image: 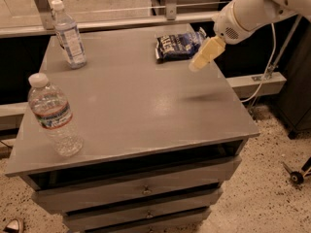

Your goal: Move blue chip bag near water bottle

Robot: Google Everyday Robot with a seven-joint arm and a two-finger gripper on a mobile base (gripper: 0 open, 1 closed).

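My gripper should move over to the blue chip bag next, and then it should close on its end [197, 38] nearest the white arm.
The blue chip bag [178, 44] lies flat at the far right of the grey table [141, 96], dark-blue foil with white lettering. The water bottle [53, 114] with the red and blue striped label band stands upright near the table's front left corner. My gripper [198, 64], cream-coloured at the end of the white arm, hangs above the table just to the right of and in front of the chip bag. It is apart from the bag and holds nothing that I can see.
A second clear bottle [69, 35] with a tall white-and-light-blue label stands at the far left of the table. Drawers [141, 193] sit below the tabletop. A metal rail [121, 23] runs behind the table. A white cable [267, 67] hangs at the right.
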